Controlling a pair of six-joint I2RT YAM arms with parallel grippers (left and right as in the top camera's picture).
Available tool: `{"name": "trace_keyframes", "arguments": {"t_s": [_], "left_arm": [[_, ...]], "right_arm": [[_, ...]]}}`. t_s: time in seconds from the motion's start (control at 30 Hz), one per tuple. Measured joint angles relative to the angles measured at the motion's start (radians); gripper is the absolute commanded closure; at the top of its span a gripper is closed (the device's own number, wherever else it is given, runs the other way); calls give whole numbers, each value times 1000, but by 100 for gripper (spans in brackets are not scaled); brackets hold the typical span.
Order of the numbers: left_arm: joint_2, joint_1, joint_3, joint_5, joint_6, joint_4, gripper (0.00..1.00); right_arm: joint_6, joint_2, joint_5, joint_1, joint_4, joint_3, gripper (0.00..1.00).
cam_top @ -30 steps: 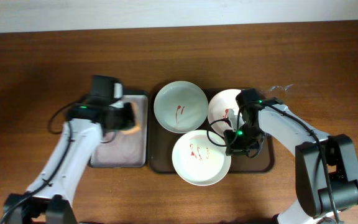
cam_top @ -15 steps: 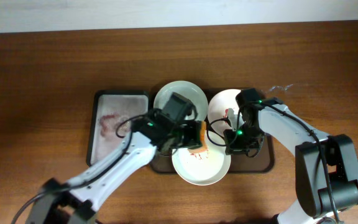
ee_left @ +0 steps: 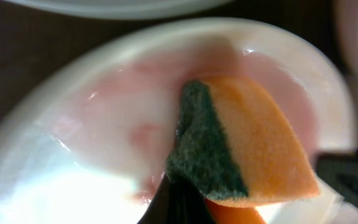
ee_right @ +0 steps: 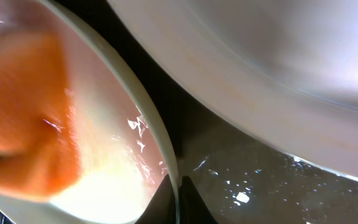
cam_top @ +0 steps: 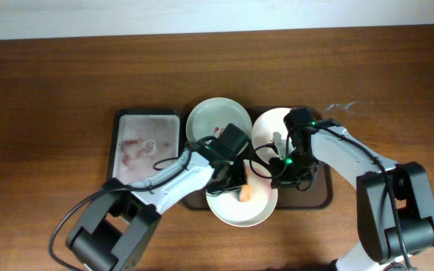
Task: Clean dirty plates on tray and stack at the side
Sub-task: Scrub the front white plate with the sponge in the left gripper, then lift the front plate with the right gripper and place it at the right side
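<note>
My right gripper is going to release the front plate on the wooden table (cam_top: pixel 369 145) next to the brown tray, opposite the grey tray.
Three dirty plates sit on the dark brown tray (cam_top: pixel 319 197): a pale green one (cam_top: pixel 209 118) at the back left, a pinkish one (cam_top: pixel 266 128) at the back right, and a front plate (cam_top: pixel 239 212). My left gripper (cam_top: pixel 236 183) is shut on an orange and green sponge (ee_left: pixel 241 149), pressed into the front plate (ee_left: pixel 73 162), where the red sauce is smeared pale. My right gripper (cam_top: pixel 277 181) is shut on the front plate's right rim (ee_right: pixel 160 149). The sponge shows orange in the right wrist view (ee_right: pixel 23 130).
A smaller grey tray (cam_top: pixel 143 143) with reddish stains lies left of the brown tray. Both arms cross over the brown tray. The wooden table's far edge meets a white wall at the back.
My left arm swung from the grey tray to the front plate with the sponge and now rubs further right. The sauce marks on that plate have smeared. My right gripper stayed on the rim.
</note>
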Motion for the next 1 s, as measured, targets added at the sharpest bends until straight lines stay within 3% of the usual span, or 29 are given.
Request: {"name": "trace_keyframes", "arguments": {"t_s": [0.23, 0.37, 0.6, 0.77, 1.0], "left_arm": [[-122, 102, -14, -146, 143, -86, 100], [-309, 134, -14, -193, 233, -178, 100], [-380, 375, -14, -285, 304, -212, 100], [-359, 512, -14, -312, 429, -194, 100], [-163, 532, -14, -318, 507, -170, 100]], "right_arm": [[0, 0, 0, 0, 0, 0, 96], [8, -3, 37, 0, -22, 10, 96], [12, -189, 206, 0, -67, 80, 96], [70, -277, 476, 41, -67, 127, 96], [155, -282, 1063, 360, -54, 150, 96]]}}
